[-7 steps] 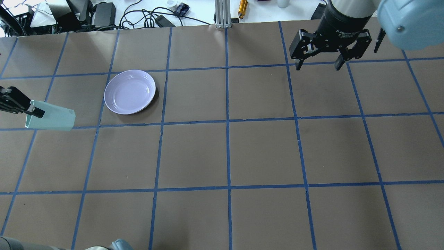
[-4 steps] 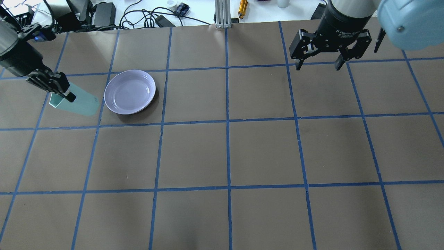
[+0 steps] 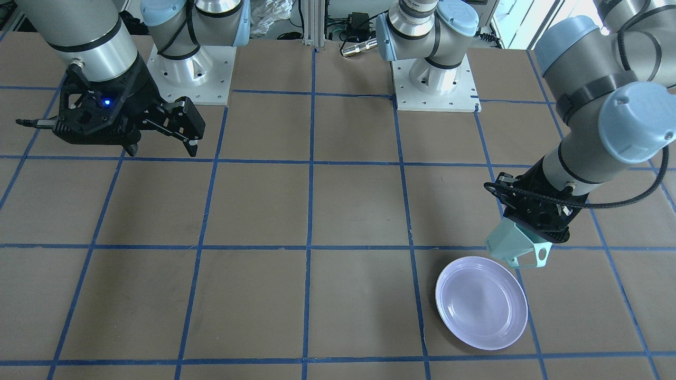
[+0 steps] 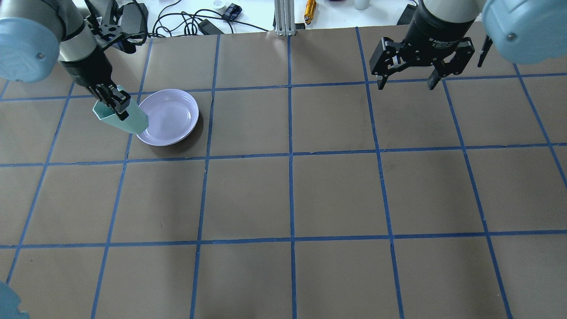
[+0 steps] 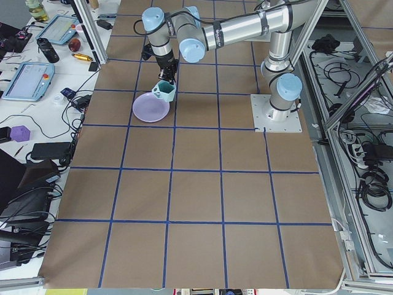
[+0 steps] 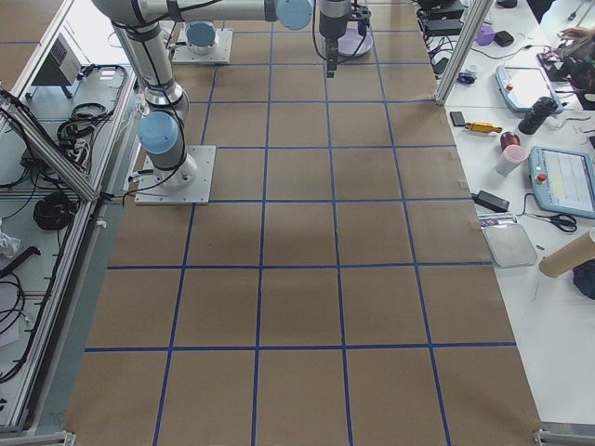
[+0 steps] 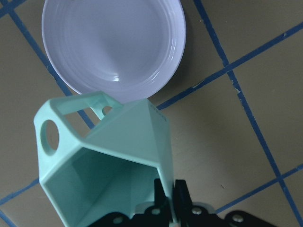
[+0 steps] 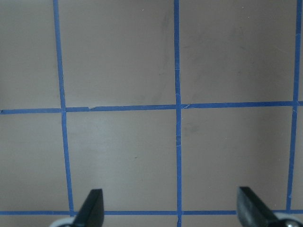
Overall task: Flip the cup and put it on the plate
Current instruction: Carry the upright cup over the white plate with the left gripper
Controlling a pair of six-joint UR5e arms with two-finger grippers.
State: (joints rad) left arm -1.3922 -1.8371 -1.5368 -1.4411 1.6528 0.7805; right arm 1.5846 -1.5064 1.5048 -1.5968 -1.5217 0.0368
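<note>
The pale mint-green cup will go down near the middle of the lavender plate (image 3: 486, 301) (image 7: 115, 41), set there by my left gripper.
The pale mint-green cup (image 4: 128, 119) hangs tilted in the air over the left rim of the lavender plate (image 4: 170, 116). My left gripper (image 4: 119, 110) is shut on the cup's rim wall. In the left wrist view the cup (image 7: 118, 151) has its open mouth toward the camera and its handle at the left. Both fingers (image 7: 161, 196) pinch one wall, with the plate (image 7: 113, 42) beyond. The front-facing view shows the cup (image 3: 515, 245) just behind the plate (image 3: 481, 302). My right gripper (image 4: 406, 85) is open and empty, far off at the back right.
The table (image 4: 292, 195) is brown paper with a blue tape grid. Cables, power bricks and an aluminium post (image 4: 283, 17) line the back edge. The arm bases (image 3: 433, 84) stand at the robot's side.
My left arm has swung in from the table's left edge toward the plate, turning the cup as it went. The right arm has not moved.
</note>
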